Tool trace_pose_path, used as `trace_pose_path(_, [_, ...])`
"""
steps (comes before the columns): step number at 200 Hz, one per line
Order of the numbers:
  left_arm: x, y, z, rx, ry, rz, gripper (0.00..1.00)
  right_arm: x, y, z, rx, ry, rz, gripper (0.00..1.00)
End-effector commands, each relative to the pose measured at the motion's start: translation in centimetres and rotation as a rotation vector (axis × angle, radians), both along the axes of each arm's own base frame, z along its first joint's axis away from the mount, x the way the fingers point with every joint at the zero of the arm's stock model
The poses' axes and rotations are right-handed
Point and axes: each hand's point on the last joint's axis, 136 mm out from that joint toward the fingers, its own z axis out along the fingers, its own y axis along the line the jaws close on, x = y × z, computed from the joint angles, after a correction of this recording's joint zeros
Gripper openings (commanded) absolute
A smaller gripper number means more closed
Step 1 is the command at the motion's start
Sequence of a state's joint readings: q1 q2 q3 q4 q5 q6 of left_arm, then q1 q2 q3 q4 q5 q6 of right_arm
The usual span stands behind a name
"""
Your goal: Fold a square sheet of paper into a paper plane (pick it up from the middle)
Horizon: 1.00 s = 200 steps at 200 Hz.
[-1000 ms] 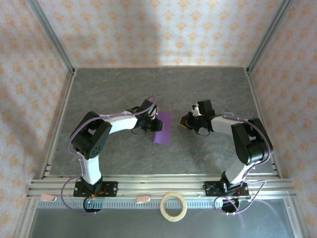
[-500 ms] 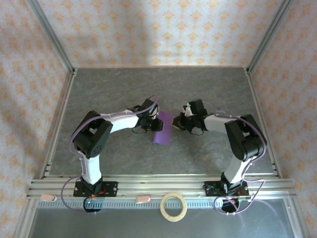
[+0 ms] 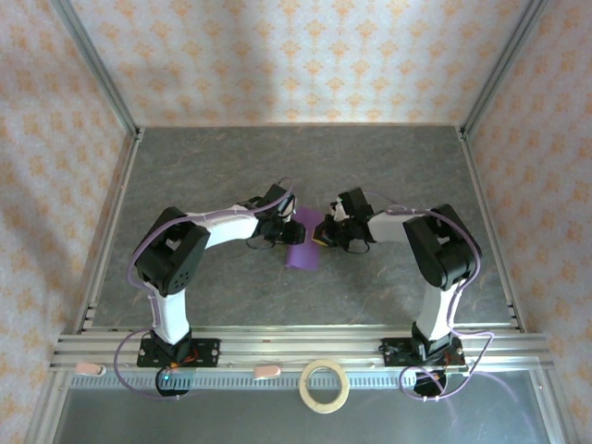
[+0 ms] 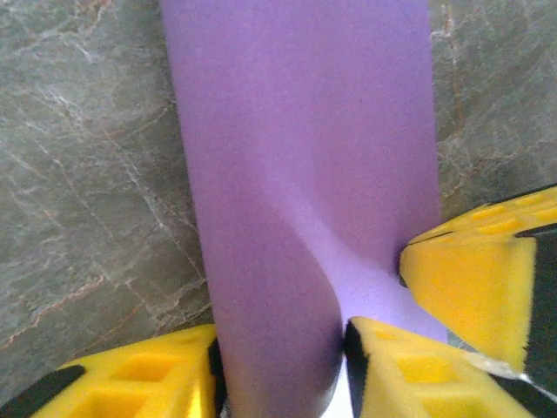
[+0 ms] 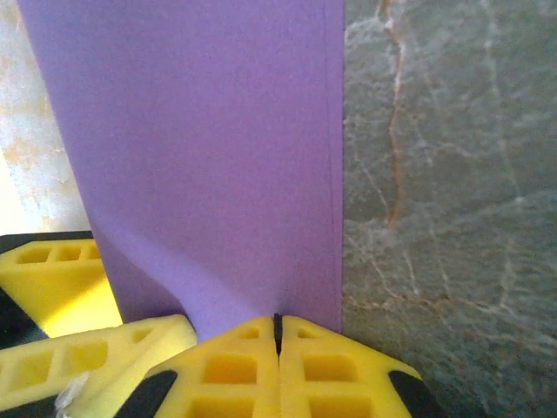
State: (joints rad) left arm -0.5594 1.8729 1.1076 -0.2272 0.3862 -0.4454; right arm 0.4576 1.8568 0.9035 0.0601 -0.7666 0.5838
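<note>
I see the rounded fold of the paper bulging up, squeezed across both fingers of my left gripper, so I need to open that gripper and take the paper nearer the fold's edge [image 4: 211, 292].
The square sheet of paper [image 3: 303, 252] is purple and lies folded over into a narrow strip at mid-table. My left gripper [image 3: 285, 229] is at its left side. In the left wrist view the paper's [image 4: 296, 131] rounded fold bulges into the left gripper [image 4: 278, 335], whose jaws stand partly apart, and it touches both yellow pads. My right gripper [image 3: 324, 233] meets the strip from the right. In the right wrist view that gripper [image 5: 277, 318] is shut, with the paper's [image 5: 200, 131] near edge running into its tips. No paper plane shape is formed.
A tan tape ring [image 3: 325, 385] lies in front of the aluminium rail [image 3: 296, 344] by the arm bases. The grey stone-patterned table [image 3: 398, 166] is fenced by patterned walls and metal posts at the back and sides.
My right gripper has swung left across the table to the paper's right edge. The left arm has stayed put, its jaws easing slightly wider around the fold.
</note>
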Motion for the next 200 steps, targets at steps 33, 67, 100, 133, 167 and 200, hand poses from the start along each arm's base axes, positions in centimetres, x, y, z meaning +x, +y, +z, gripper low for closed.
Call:
trace_pose_path(33, [0.6, 1.9, 5.0, -0.088, -0.110, 0.181, 0.63, -2.6, -1.8, -2.4, -0.152, 0.033, 0.144, 0.03])
trace_pose_path(67, [-0.8, 1.7, 6.4, -0.187, -0.123, 0.239, 0.62, -3.1, -2.1, -2.6, -0.181, 0.037, 0.257, 0.03])
trace_pose_path(100, [-2.1, 0.4, 5.4, -0.215, -0.100, 0.245, 0.62, -2.8, -2.2, -2.8, -0.172, 0.043, 0.247, 0.04])
trace_pose_path(133, [-2.0, -0.4, 4.4, -0.209, -0.083, 0.246, 0.62, -2.9, -2.0, -2.7, -0.145, 0.043, 0.216, 0.04])
trace_pose_path(167, [-1.2, -0.6, 3.4, -0.149, -0.082, 0.220, 0.57, -3.1, -2.1, -3.0, -0.139, 0.051, 0.201, 0.04])
trace_pose_path(200, [-0.9, -0.3, 2.1, -0.069, -0.071, 0.182, 0.54, -3.1, -2.0, -2.8, -0.128, 0.052, 0.198, 0.04])
